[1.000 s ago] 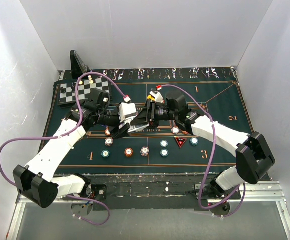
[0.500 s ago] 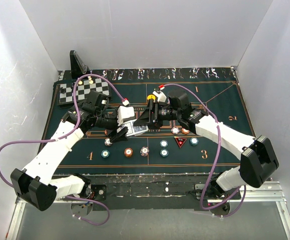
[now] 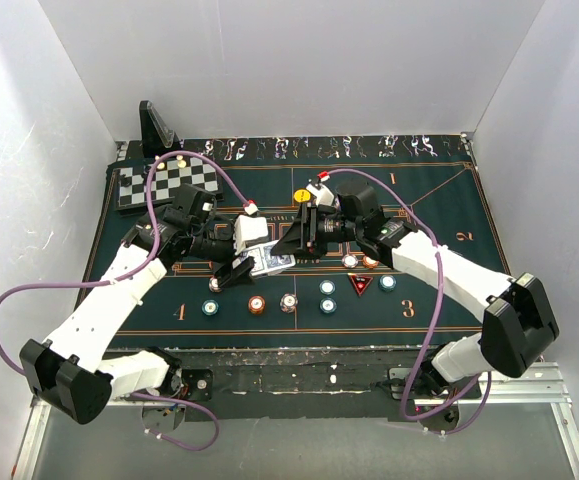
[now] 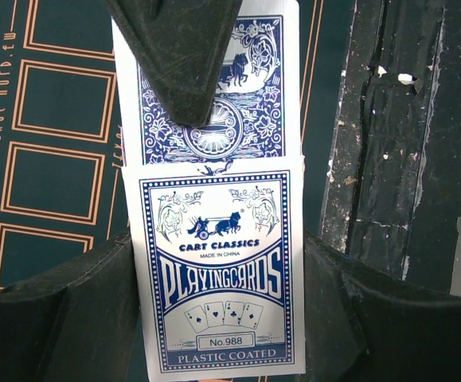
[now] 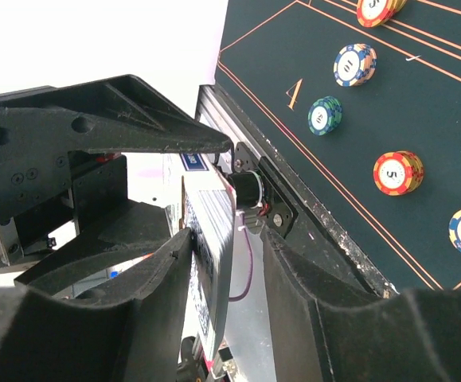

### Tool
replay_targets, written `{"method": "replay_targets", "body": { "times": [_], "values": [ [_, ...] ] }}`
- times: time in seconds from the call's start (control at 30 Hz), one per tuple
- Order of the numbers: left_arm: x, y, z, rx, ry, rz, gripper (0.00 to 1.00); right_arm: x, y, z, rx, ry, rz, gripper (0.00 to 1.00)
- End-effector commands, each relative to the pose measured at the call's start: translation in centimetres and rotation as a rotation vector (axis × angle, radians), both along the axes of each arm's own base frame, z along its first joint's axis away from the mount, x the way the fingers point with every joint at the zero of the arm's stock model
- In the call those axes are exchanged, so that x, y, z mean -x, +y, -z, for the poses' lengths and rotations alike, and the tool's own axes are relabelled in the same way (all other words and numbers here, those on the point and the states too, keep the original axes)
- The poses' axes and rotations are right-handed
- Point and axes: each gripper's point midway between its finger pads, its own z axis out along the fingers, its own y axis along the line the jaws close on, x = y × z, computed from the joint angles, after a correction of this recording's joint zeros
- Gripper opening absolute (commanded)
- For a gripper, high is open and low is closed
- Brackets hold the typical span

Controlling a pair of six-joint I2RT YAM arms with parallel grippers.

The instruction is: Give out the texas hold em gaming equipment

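My right gripper should back off, because it reaches over the blue-backed cards almost to the open end of the box, and it should pull the cards out by their loose end (image 4: 266, 14).
My left gripper (image 4: 218, 326) is shut on a blue-and-white playing card box (image 4: 222, 270), held above the green felt. Blue-backed cards (image 4: 258, 103) stick out of the box's open end. My right gripper (image 5: 222, 294) stands open astride those cards (image 5: 210, 231): one finger (image 4: 186, 56) lies on the top card's back, and the other stands clear of the stack. In the top view the two grippers meet at the box (image 3: 272, 262) over mid-table. Poker chips (image 3: 257, 303) and a red triangle marker (image 3: 360, 284) lie in a row in front. A yellow disc (image 3: 301, 196) lies behind.
A chessboard with pawns (image 3: 164, 182) sits at the back left beside a black angled stand (image 3: 156, 128). Two more chips (image 3: 350, 260) lie under the right forearm. White walls enclose the table on three sides. The table's black front edge (image 4: 389, 159) runs below the left gripper.
My left gripper has shifted slightly toward the front, still together with the right one. The card box now shows between them. My right gripper's jaws widened, then narrowed again around the cards.
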Motion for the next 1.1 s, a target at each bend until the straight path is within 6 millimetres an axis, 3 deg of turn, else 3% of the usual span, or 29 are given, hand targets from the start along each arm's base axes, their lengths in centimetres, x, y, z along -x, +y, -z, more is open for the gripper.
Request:
{"method": "replay_targets", "body": {
  "times": [0.0,0.5,0.87,1.07],
  "values": [
    [0.3,-0.1,-1.2,0.039,-0.032,0.01,0.21,0.4,-1.0,-1.3,-0.011,-0.049,0.002,0.46],
    [0.4,-0.2,-1.3,0.049,-0.021,-0.004,0.18,0.2,-3.1,-0.4,0.007,-0.036,0.047,0.4],
    [0.5,0.0,-0.6,0.036,-0.01,-0.01,0.18,-0.4,-4.7,-1.1,0.032,-0.079,0.092,0.38],
    [0.2,0.0,-0.4,0.02,-0.004,-0.013,0.2,0.3,-3.7,-2.8,-0.026,-0.097,0.046,0.66]
  ]
}}
